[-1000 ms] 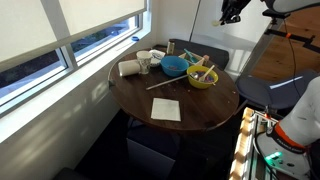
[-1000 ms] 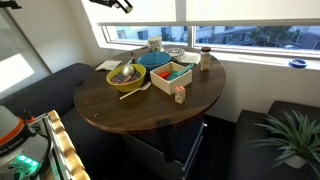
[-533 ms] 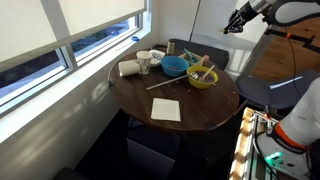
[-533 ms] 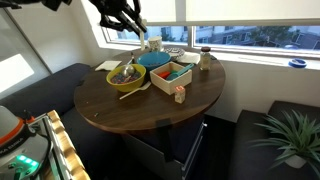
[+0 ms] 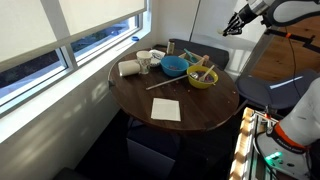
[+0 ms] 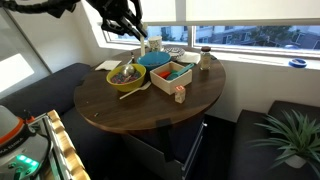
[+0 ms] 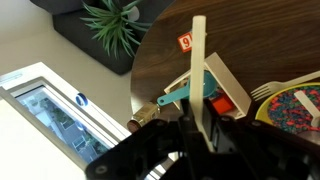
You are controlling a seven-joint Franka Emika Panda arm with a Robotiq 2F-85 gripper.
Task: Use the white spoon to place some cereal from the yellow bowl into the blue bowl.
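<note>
I should have my gripper set the white spoon, now high above the table's far side, down and let go of it on the bare dark table (image 5: 213, 65) (image 7: 222, 34) just behind the yellow bowl.
The yellow bowl (image 5: 202, 78) (image 6: 127, 78) holds colourful cereal and a pale spoon, and stands on the round dark table beside the blue bowl (image 5: 174, 66) (image 6: 155, 60). My gripper (image 5: 232, 25) (image 6: 130, 24) hangs high above the table's far side, well clear of both bowls. In the wrist view the gripper (image 7: 200, 130) is shut on a slim whitish straight handle, which points away from the jaws. The yellow bowl's rim (image 7: 300, 82) shows at the right edge there. The blue bowl is not visible in the wrist view.
A white mug (image 5: 144, 62) and a lying white cup (image 5: 128, 68) stand near the window. A long pale fork (image 5: 165, 85) and a white napkin (image 5: 166, 109) lie mid-table. A white tray (image 6: 172, 75) holds a teal scoop (image 7: 185, 93). A small jar (image 6: 205, 58) is nearby.
Over the last second the gripper came down and sideways into an exterior view, above the table's far edge. Since half a second ago it has moved slightly down.
</note>
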